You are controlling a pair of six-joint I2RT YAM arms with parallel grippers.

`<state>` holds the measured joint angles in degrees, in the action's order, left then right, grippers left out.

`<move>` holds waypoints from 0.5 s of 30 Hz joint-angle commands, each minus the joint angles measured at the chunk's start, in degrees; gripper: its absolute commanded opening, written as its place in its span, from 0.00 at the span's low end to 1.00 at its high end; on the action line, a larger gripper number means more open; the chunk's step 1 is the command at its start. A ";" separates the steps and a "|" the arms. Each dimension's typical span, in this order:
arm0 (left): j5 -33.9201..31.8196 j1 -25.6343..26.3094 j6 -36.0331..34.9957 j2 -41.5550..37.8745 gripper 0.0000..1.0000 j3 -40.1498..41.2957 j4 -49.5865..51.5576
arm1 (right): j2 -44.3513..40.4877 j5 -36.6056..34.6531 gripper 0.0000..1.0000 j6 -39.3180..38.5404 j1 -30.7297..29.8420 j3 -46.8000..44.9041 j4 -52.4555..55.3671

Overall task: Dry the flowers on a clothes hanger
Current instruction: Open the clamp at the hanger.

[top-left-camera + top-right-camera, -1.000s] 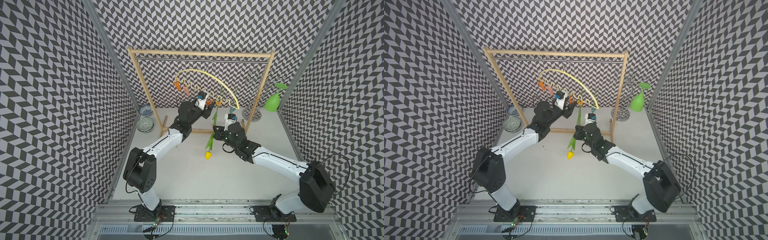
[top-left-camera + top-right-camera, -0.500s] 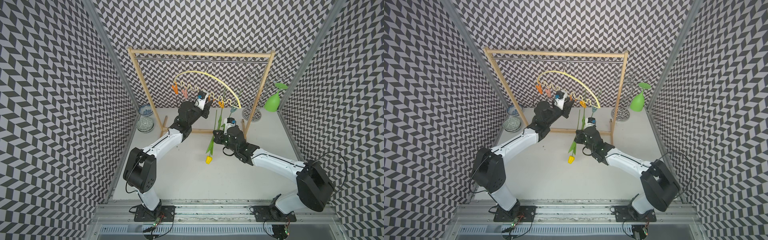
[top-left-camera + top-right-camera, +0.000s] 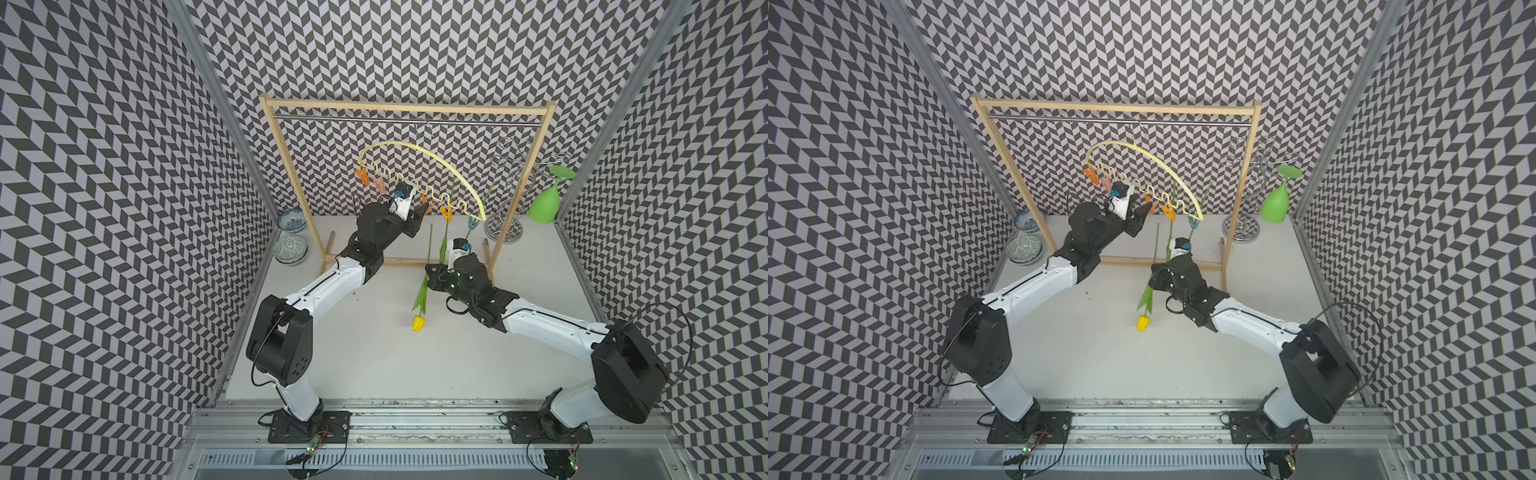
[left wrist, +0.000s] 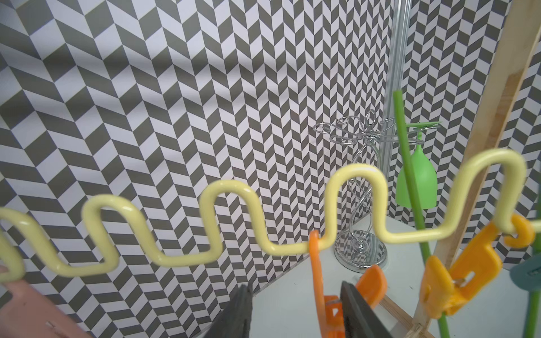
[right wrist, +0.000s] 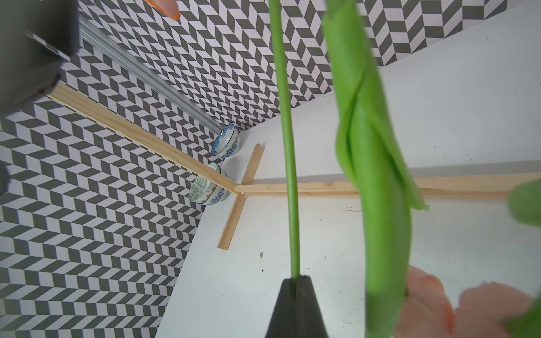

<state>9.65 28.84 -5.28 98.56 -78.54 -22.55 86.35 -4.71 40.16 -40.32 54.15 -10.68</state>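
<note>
One handle of the orange clothespin sticks out past my left gripper's finger. I will open and take both clothespin handles [image 4: 333, 316] before I feed in the tulip's stem.
The pale yellow clothes hanger [image 3: 436, 160] [image 3: 1154, 160] hangs by its hook from the rail, and its wavy bar [image 4: 234, 190] carries small pins. My left gripper [image 3: 419, 212] [image 4: 295, 288] is open, with an orange clothespin [image 4: 317, 278] between its jaws, close to one finger. My right gripper [image 3: 430, 270] [image 5: 295, 278] is shut on the stem of the yellow tulip [image 3: 418, 323] [image 3: 1143, 323], which hangs bloom down below the hanger. Two more flower stems [image 3: 451, 208] hang from the pins. Their pink blooms [image 5: 424, 301] show only in the right wrist view.
A wooden rack frame [image 3: 407, 109] with a metal rail stands at the back. A silver wire stand [image 3: 505, 226] at the back right holds an upturned green glass [image 3: 544, 205]. Three patterned bowls [image 3: 291, 249], two of them stacked, sit at the back left by the wall.
The yellow tulip in my right gripper has sunk a little. The hanger has swung slightly, and the left gripper stays at the orange clothespin.
</note>
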 commanded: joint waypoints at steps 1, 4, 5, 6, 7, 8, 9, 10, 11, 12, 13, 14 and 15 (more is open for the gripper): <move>0.15 0.74 -0.17 -1.14 0.51 -1.01 0.22 | 0.30 -0.91 0.00 -0.44 0.06 3.67 -1.34; 0.03 1.13 -0.25 -0.83 0.51 -1.27 0.58 | 1.34 -0.87 0.00 -0.52 0.06 5.53 -0.53; 0.11 1.22 -0.24 -0.74 0.51 -1.35 0.58 | 1.80 -0.86 0.00 -0.52 0.06 6.14 -0.27; 0.06 1.30 -0.20 -0.62 0.51 -1.35 0.58 | 2.16 -0.83 0.00 -0.52 0.06 6.67 -0.10; -0.06 1.41 -0.23 -0.50 0.51 -1.43 0.58 | 2.51 -0.74 0.00 -0.51 0.06 7.20 0.12; -0.14 1.46 -0.18 -0.45 0.51 -1.52 0.63 | 2.73 -0.74 0.00 -0.57 0.06 7.60 0.45; -0.24 1.55 -0.21 -0.39 0.52 -1.61 0.66 | 2.92 -0.65 0.00 -0.48 0.06 7.76 0.48; -0.29 1.64 -0.24 -0.28 0.51 -1.83 0.83 | 2.94 -0.65 0.00 -0.52 0.10 7.90 0.57; -0.30 1.75 -0.23 -0.15 0.52 -1.95 1.04 | 2.89 -0.74 0.00 -0.52 0.07 7.90 0.56; -0.35 1.75 -0.28 -0.09 0.51 -2.09 1.02 | 2.92 -0.82 0.00 -0.61 0.06 7.90 0.57; -0.47 1.82 -0.29 0.01 0.51 -2.16 1.07 | 2.91 -0.91 0.00 -0.70 0.06 7.99 0.66; -0.60 1.83 -0.28 0.03 0.52 -2.22 1.03 | 2.78 -1.00 0.00 -0.79 0.06 7.99 0.74; -0.67 1.83 -0.39 0.06 0.52 -2.29 1.02 | 2.73 -1.08 0.00 -0.89 0.06 7.99 0.79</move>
<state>9.61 30.15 -5.30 98.56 -78.67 -21.76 88.55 -4.93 40.05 -40.32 60.95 -8.88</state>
